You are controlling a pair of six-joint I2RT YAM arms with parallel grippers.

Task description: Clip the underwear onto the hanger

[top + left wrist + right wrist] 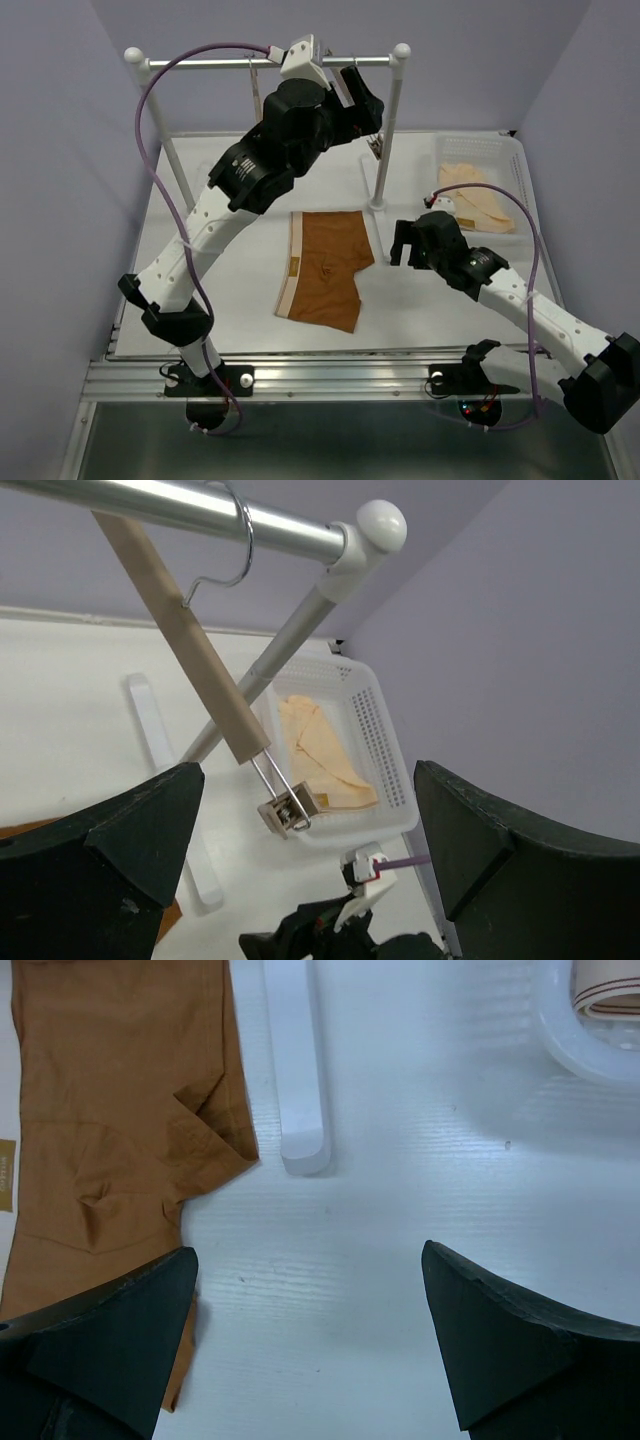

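Observation:
The light-wood hanger's middle [341, 84] [187, 612], where its wire hook joins, is the next spot my left gripper needs to go to and close on.
The rust-orange underwear [325, 268] lies flat on the white table, its tan waistband toward the left; its leg edge also shows in the right wrist view [110, 1110]. The light-wood hanger [190, 640] hangs tilted by its wire hook from the metal rail [200, 510], with a clip [288, 810] dangling at its lower end. My left gripper [308, 770] is raised by the rail [365, 100], open, with the hanger's clip end between and beyond its fingers, untouched. My right gripper [410, 245] hovers open over bare table [308, 1252], just right of the underwear.
A white basket [480, 160] at the back right holds pale peach garments [320, 745]. The rack's right post [388, 130] stands behind the underwear, and its white foot bar [295, 1060] lies on the table beside the underwear's edge.

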